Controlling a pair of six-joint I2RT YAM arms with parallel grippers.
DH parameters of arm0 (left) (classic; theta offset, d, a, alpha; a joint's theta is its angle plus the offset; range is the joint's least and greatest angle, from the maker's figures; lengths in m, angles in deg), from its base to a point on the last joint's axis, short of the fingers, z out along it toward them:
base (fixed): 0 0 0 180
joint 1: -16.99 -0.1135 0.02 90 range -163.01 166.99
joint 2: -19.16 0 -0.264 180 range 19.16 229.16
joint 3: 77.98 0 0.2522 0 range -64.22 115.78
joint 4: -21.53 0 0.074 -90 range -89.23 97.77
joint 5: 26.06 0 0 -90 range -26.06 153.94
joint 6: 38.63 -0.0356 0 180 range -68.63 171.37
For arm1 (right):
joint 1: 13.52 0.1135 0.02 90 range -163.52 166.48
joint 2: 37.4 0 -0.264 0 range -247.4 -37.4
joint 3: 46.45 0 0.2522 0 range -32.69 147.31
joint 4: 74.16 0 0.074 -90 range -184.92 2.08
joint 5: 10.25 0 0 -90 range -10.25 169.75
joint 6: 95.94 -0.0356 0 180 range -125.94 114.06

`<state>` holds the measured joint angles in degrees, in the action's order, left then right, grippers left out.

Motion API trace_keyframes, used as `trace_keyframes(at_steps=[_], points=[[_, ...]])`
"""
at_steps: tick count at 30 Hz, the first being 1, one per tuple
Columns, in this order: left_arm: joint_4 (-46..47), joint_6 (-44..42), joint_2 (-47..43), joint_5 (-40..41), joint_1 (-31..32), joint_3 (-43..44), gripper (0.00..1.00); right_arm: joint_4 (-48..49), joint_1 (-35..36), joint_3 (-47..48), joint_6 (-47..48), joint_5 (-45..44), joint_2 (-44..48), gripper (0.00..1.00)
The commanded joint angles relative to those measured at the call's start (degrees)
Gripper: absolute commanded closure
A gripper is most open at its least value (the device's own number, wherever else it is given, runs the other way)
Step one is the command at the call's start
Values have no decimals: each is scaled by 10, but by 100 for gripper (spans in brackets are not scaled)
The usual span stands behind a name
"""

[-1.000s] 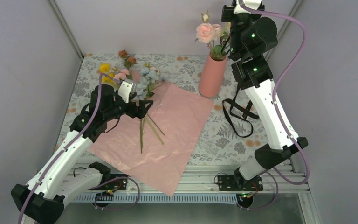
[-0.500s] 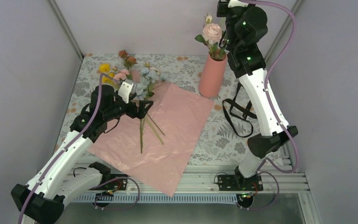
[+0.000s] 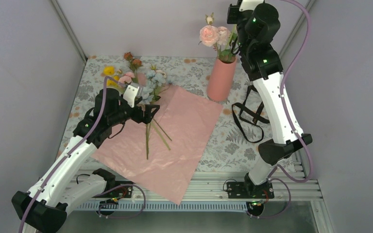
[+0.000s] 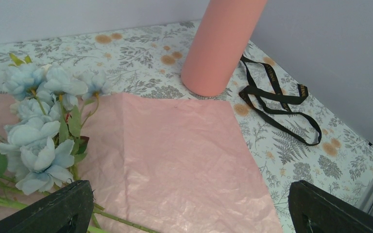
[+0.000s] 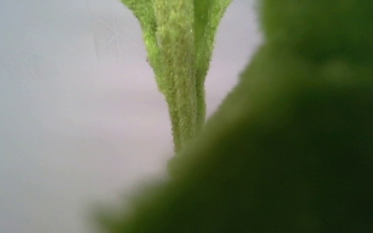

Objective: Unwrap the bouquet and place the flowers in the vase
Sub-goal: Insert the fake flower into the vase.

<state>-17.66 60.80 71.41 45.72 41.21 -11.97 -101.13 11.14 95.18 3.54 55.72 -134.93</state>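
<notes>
My right gripper should release the green-stemmed flower in the opening of the salmon vase (image 3: 224,57), next to the pink rose.
The bouquet lies unwrapped: its lilac-pink paper (image 3: 179,141) (image 4: 175,145) is spread flat, with pale blue flowers (image 3: 155,80) (image 4: 39,131), yellow (image 3: 109,71) and orange blooms (image 3: 132,60) lying at its far left corner, and green stems (image 3: 148,136) across the sheet. My left gripper (image 3: 150,112) (image 4: 189,206) hovers open just over the paper beside those stems, with nothing between its fingers (image 4: 63,206). The salmon vase (image 3: 221,77) (image 4: 221,43) stands upright at the back. A pink rose (image 3: 209,35) sticks out of it, and my right gripper (image 3: 237,44) is high over the rim, holding another flower's green stem (image 5: 179,73). A leaf (image 5: 296,145) hides the jaws.
A black ribbon (image 3: 247,119) (image 4: 281,104) lies looped on the floral tablecloth (image 3: 233,145), right of the paper and near the vase's foot. Grey walls close in the back and both sides. The metal rail (image 3: 209,187) runs along the near edge.
The right arm has shifted above the vase, and the pink rose swung right, then back left. The left arm and the flowers on the paper have not moved.
</notes>
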Motion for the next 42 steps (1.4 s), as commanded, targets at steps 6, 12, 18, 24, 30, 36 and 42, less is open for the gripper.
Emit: trace_keyframes(at_steps=[6,12,18,24,30,36,42], points=[[4,-11,-1,-2,0,-4,0,-60,-5,-54,-42,-26,37,96],[5,-10,-6,-1,0,-7,0,-22,-9,-134,-37,-40,57,96],[4,-10,-7,2,0,-7,0,-5,-20,-182,-47,-22,56,96],[4,-9,-10,6,0,-7,0,-5,-23,-223,-79,-5,61,96],[4,-10,-6,7,0,-7,0,-4,-30,-251,-95,-2,66,96],[2,-9,-9,11,0,-8,0,-13,-30,-237,-98,12,78,96],[3,-9,-16,12,0,-10,0,-11,-30,-171,-82,32,69,96]])
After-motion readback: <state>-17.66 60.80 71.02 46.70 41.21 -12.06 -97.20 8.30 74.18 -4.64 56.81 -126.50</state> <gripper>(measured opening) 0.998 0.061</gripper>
